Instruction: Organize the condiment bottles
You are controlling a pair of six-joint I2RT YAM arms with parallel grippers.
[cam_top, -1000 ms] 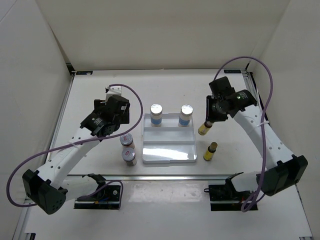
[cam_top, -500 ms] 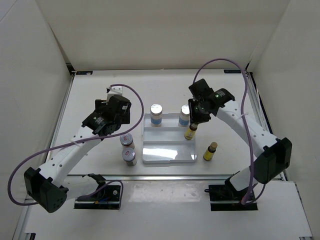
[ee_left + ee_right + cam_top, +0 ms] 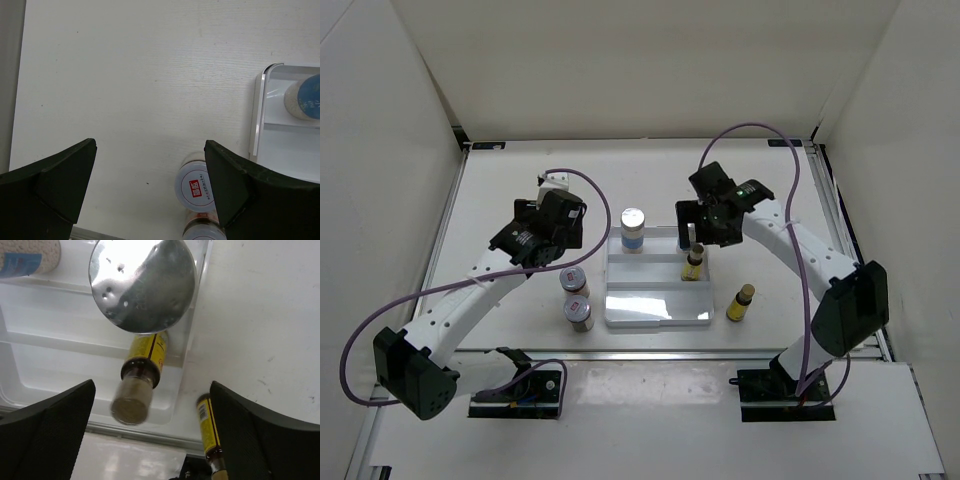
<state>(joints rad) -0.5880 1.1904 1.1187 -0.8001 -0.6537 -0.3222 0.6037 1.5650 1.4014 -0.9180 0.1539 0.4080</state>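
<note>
The robot's right gripper should next move to the tan cap (image 3: 747,290) (image 3: 220,474) of the yellow bottle that stands on the table outside the white tray, and close there.
My right gripper (image 3: 701,232) (image 3: 152,390) hangs open over the right end of the white tray (image 3: 655,312). Just below it a tiny yellow bottle (image 3: 694,264) (image 3: 140,372) stands free in the tray's middle row, its tan cap blurred. One tall white bottle (image 3: 633,228) stands in the back row. Another's silver cap (image 3: 142,285) shows close under the right wrist. A second yellow bottle (image 3: 741,302) (image 3: 210,432) stands on the table right of the tray. Two silver-lidded jars (image 3: 574,281) (image 3: 579,314) (image 3: 196,186) stand left of the tray. My left gripper (image 3: 554,238) (image 3: 150,150) is open above them, holding nothing.
The tray's front row (image 3: 655,300) holds nothing. The tray's left rim (image 3: 257,115) lies just right of the jars. White walls close in the table at the back and sides. The arm bases and cable clamps (image 3: 520,385) sit at the near edge.
The right gripper carried the yellow bottle left from beside the tray to over its middle row, then opened and let it go. The left arm barely shifted.
</note>
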